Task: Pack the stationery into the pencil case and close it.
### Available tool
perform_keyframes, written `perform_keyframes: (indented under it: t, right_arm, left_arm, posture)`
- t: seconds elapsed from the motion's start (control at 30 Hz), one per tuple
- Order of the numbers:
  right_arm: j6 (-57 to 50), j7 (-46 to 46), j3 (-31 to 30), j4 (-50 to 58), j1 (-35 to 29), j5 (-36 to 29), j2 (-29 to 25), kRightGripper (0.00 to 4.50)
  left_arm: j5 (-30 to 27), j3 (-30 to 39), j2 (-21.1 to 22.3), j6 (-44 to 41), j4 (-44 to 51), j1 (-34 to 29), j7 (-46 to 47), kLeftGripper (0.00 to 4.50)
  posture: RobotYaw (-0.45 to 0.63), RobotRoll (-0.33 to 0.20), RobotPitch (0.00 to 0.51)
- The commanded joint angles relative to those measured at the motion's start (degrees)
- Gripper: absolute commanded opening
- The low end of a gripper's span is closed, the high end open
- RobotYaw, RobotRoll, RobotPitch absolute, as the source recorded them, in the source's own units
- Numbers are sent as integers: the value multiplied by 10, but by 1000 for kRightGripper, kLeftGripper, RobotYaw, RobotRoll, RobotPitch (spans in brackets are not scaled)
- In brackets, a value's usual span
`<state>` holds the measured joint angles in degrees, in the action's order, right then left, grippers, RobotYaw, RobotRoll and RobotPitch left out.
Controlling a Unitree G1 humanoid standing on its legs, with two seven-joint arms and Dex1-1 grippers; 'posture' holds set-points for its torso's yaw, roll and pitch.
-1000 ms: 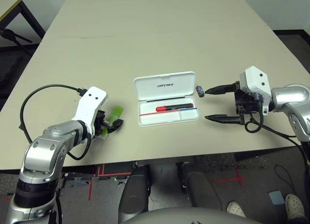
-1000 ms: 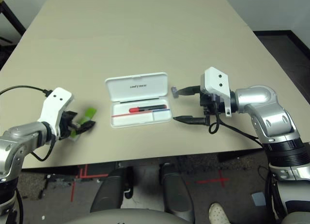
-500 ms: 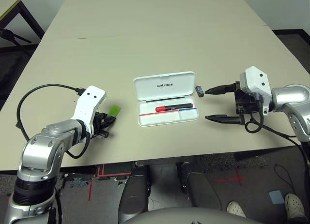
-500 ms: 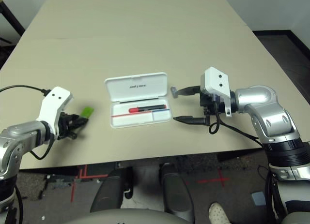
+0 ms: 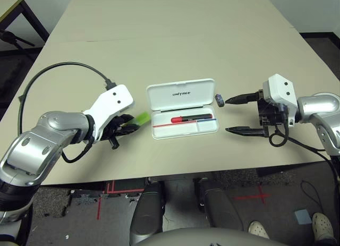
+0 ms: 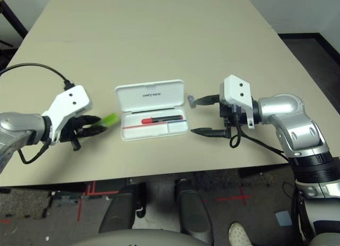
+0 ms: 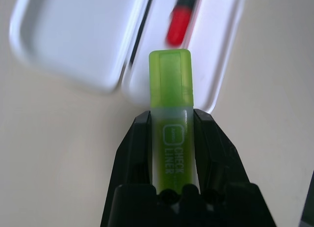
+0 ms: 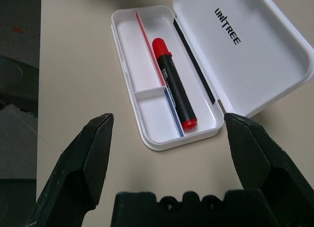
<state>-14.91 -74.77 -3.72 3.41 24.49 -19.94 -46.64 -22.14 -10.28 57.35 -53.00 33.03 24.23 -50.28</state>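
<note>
Next, my left gripper lets go of the lime-green highlighter in the tray's front compartment [image 5: 177, 130] [image 7: 206, 51], between the red stripe and the tray's near edge.
The white pencil case [image 5: 164, 100] lies open mid-table, its lid folded back. The red-capped black marker [image 5: 191, 118] rests in the tray along the red-and-blue stripe. Just left of the case, my left gripper [image 5: 129, 125] is shut on the lime-green highlighter [image 5: 141, 118], whose cap points at the case; the wrist view shows both fingers pressed on the highlighter's body [image 7: 171, 138]. A tiny dark block [image 5: 218, 100] sits on the table by the lid's right edge. My right gripper [image 5: 227, 116] stands open right of the case, its upper fingertip [image 5: 228, 101] close to the block.
The beige table [image 5: 170, 39] stretches far behind the case. Its front edge runs close below both grippers. A black cable [image 5: 48, 76] loops over my left arm. Red tape marks the floor [image 5: 249, 195] beneath.
My left gripper has shut on the highlighter and carried it right, from the left part of the table to beside the case. The right arm has not moved.
</note>
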Motion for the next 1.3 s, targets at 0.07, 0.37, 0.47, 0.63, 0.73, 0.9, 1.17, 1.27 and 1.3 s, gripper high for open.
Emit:
perform_keyframes:
  t: [0.07, 0.37, 0.47, 0.63, 0.73, 0.9, 1.17, 1.27, 1.3]
  right_arm:
    - [8, 0, -6, -3, -3, 11, -4, 4500]
    - [14, 4, -6, -5, -7, 18, -2, 4500]
    - [13, 6, -6, -2, -10, 19, -3, 4500]
    - [13, 9, -6, 2, -16, 20, -4, 4500]
    - [14, 11, -6, 4, -20, 22, -3, 4500]
    - [15, 14, -7, 6, -22, 25, -2, 4500]
    - [18, 18, -13, 4, -21, 29, 3, 4500]
    - [21, 20, -17, -1, -18, 32, 6, 4500]
    - [22, 21, -18, -3, -17, 34, 7, 4500]
  left_arm:
    - [37, -70, -19, 48, 1, 33, -21, 1086]
    - [126, -181, -105, 121, -69, 89, -29, 1086]
    - [144, -190, -118, 138, -92, 99, -37, 1086]
    - [171, -203, -144, 155, -120, 112, -45, 1086]
    - [183, -211, -159, 157, -129, 118, -49, 1086]
    - [191, -213, -174, 151, -133, 119, -57, 1086]
    - [198, -206, -184, 128, -129, 115, -57, 1812]
    - [189, -194, -186, 116, -121, 114, -56, 2853]
    - [185, -189, -182, 114, -116, 113, -59, 3302]
  posture:
    - [-2, 0, 174]
    - [-22, 0, 171]
    - [-27, 0, 173]
    - [-31, 0, 177]
    - [-31, 0, 177]
    - [-37, 0, 179]
    - [-34, 0, 180]
    - [-31, 0, 180]
    - [-27, 0, 178]
